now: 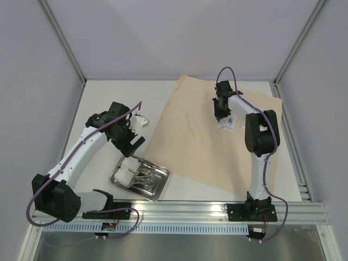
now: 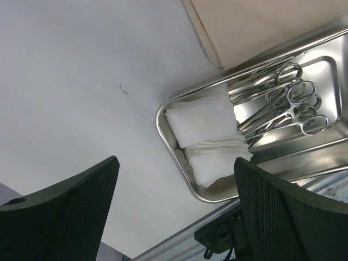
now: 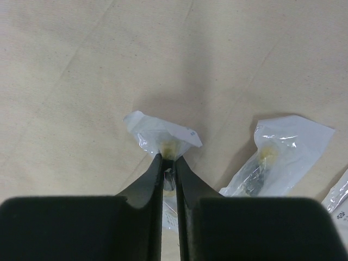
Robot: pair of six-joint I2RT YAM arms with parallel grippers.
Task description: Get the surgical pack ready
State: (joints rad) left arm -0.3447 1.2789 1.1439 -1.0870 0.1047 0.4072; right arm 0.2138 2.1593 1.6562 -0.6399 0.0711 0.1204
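My right gripper is holding the clear packet, now over the wrap. Next, it will release the packet in the steel tray, at the end (image 1: 156, 187) beside the clamp handles.
The tan wrap sheet (image 1: 217, 147) lies spread over the middle and right of the table. The steel tray (image 1: 159, 184) sits at its near-left corner, holding white gauze pads (image 1: 125, 169) and steel clamps (image 1: 144, 176). In the left wrist view the tray (image 2: 173, 142), gauze pads (image 2: 201, 117) and clamps (image 2: 288, 103) show clearly. My left gripper (image 2: 175, 163) is open and empty above the tray's left end. My right gripper (image 3: 169, 159) is shut on a small clear packet (image 3: 163, 136) over the wrap (image 3: 81, 81). I cannot pick out the tweezers.
Another clear packet (image 3: 277, 155) lies on the wrap just right of the held one, and a third (image 3: 340, 201) shows at the frame edge. Grey walls close the table's back and sides. An aluminium rail (image 1: 190, 209) runs along the near edge.
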